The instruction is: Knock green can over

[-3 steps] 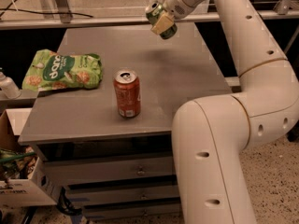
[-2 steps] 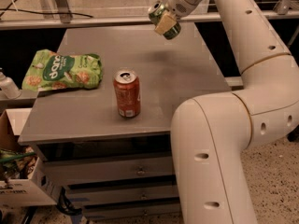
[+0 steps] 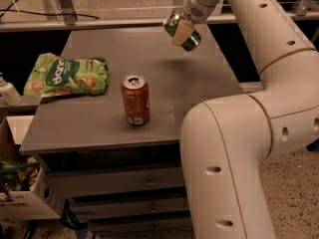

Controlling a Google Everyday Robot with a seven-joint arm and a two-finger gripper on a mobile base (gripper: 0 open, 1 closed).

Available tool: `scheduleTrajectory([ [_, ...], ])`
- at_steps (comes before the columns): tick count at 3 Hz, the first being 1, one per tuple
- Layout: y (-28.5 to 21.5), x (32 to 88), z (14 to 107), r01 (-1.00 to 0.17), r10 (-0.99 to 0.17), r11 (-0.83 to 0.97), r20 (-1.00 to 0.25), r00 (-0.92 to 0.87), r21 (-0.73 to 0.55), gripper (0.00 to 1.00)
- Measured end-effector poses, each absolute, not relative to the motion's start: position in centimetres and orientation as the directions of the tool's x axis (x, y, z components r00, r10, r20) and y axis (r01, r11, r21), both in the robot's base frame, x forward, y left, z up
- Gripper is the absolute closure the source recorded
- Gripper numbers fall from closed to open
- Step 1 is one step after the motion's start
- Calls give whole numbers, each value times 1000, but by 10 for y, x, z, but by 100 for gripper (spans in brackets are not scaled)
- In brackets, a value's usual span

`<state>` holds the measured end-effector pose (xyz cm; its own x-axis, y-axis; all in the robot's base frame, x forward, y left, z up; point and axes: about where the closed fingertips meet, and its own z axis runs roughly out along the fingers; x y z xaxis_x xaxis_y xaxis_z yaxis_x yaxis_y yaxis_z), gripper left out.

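Observation:
Next, my gripper lays the green can on its side on the grey table point(image 3: 196, 63), near the edge beside my arm.
The green can point(image 3: 192, 40) is held tilted in the air above the far right part of the grey table point(image 3: 199, 83), with its shadow on the tabletop below it. My gripper point(image 3: 182, 33) is shut on the can, and one tan finger point(image 3: 181, 34) lies across the can's side. The arm comes up from the lower right and bends over to the can. The can touches nothing on the table.
An orange-red drink can point(image 3: 135, 100) stands upright near the table's front middle. A flat green snack bag point(image 3: 67, 74) lies at the left. A white bottle point(image 3: 7, 91) and a cardboard box point(image 3: 20, 193) sit left of the table. Drawers are below the tabletop.
My gripper with the green can has moved a little to the right and slightly down. The orange-red can and the snack bag have not moved.

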<state>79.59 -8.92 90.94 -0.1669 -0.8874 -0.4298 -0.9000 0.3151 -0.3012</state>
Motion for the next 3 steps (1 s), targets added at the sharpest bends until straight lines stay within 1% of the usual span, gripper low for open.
scheduleTrajectory([
  [3, -140, 765, 855, -920, -917, 351, -264, -300, -173, 100],
])
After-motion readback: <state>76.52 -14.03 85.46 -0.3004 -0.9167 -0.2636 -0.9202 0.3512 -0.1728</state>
